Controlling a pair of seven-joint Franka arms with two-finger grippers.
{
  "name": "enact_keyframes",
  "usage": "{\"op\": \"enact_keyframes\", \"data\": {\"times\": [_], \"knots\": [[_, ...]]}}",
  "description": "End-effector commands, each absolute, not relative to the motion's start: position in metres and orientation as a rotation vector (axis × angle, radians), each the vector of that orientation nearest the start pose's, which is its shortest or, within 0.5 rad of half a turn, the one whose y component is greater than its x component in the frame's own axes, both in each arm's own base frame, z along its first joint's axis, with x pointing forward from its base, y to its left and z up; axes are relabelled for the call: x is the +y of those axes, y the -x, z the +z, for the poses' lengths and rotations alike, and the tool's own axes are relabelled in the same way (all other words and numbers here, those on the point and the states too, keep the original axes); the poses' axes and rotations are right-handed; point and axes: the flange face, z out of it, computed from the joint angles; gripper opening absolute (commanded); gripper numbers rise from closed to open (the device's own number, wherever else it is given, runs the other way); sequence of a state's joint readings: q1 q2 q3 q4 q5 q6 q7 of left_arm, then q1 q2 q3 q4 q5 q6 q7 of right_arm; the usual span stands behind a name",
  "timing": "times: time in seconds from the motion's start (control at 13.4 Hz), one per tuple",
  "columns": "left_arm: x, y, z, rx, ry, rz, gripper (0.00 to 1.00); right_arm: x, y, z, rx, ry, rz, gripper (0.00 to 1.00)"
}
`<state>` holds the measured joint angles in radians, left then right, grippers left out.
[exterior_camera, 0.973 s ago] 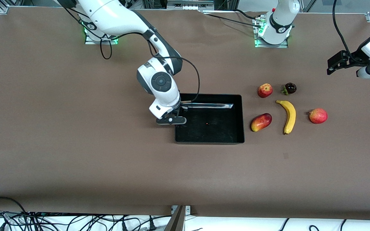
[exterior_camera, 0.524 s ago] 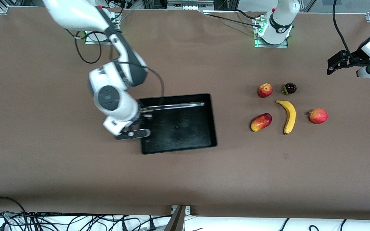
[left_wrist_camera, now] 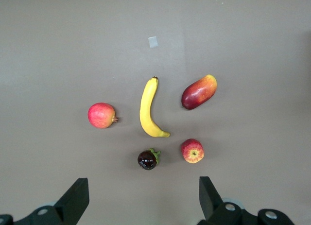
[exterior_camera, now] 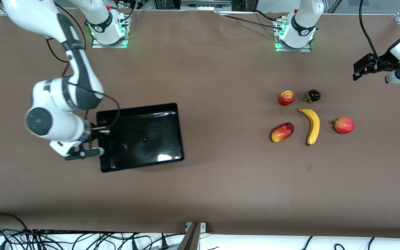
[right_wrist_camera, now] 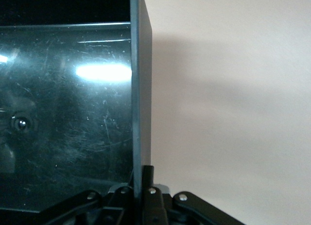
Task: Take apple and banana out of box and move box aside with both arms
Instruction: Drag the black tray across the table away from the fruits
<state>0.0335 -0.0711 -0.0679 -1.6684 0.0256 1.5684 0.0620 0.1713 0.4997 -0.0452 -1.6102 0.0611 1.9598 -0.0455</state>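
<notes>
Next, I release the black box with my right gripper farther from the fruits, on the right side of the table [exterior_camera: 101, 127].
The black box [exterior_camera: 141, 152] is held empty above the table toward the right arm's end, a little skewed. My right gripper [exterior_camera: 97, 138] is shut on its end wall; in the right wrist view the wall [right_wrist_camera: 141, 89] runs straight into the closed gripper [right_wrist_camera: 142, 180]. The banana [exterior_camera: 313, 125] and the small red apple [exterior_camera: 286, 98] lie on the table toward the left arm's end. My left gripper [exterior_camera: 398, 79] waits high in the air there, open and empty [left_wrist_camera: 143, 193], with the banana [left_wrist_camera: 148, 108] and apple [left_wrist_camera: 192, 151] showing below it.
A red-yellow mango [exterior_camera: 282, 132], a dark mangosteen [exterior_camera: 313, 95] and another round red fruit [exterior_camera: 344, 125] lie around the banana. Bare brown table [exterior_camera: 227, 139] separates the box from the fruits. Cables hang along the table edge nearest the front camera.
My right arm has carried the box over the table toward the right arm's end, and the box has turned slightly. The left arm and the fruits have not moved.
</notes>
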Motion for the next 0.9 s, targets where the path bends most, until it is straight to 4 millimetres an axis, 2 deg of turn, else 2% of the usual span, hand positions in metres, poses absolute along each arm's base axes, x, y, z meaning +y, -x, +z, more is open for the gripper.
{"op": "enact_keyframes", "data": {"times": [0.0, 0.15, 0.37, 0.6, 0.82], "knots": [[-0.021, -0.533, 0.624, 0.146, 3.086, 0.050, 1.00, 0.013, -0.627, 0.321, -0.238, 3.049, 0.151, 0.00], [-0.021, -0.533, 0.624, 0.146, 3.086, 0.052, 1.00, -0.024, -0.608, 0.305, -0.260, 3.049, 0.105, 0.00], [-0.021, -0.532, 0.624, 0.146, 3.086, 0.057, 1.00, -0.056, -0.593, 0.291, -0.230, 3.045, 0.122, 0.00], [-0.021, -0.533, 0.623, 0.145, 3.084, 0.059, 1.00, -0.079, -0.578, 0.272, -0.149, 3.040, 0.123, 0.00], [-0.021, -0.532, 0.624, 0.150, 3.084, 0.060, 1.00, -0.088, -0.566, 0.254, -0.105, 3.057, 0.074, 0.00]]}}
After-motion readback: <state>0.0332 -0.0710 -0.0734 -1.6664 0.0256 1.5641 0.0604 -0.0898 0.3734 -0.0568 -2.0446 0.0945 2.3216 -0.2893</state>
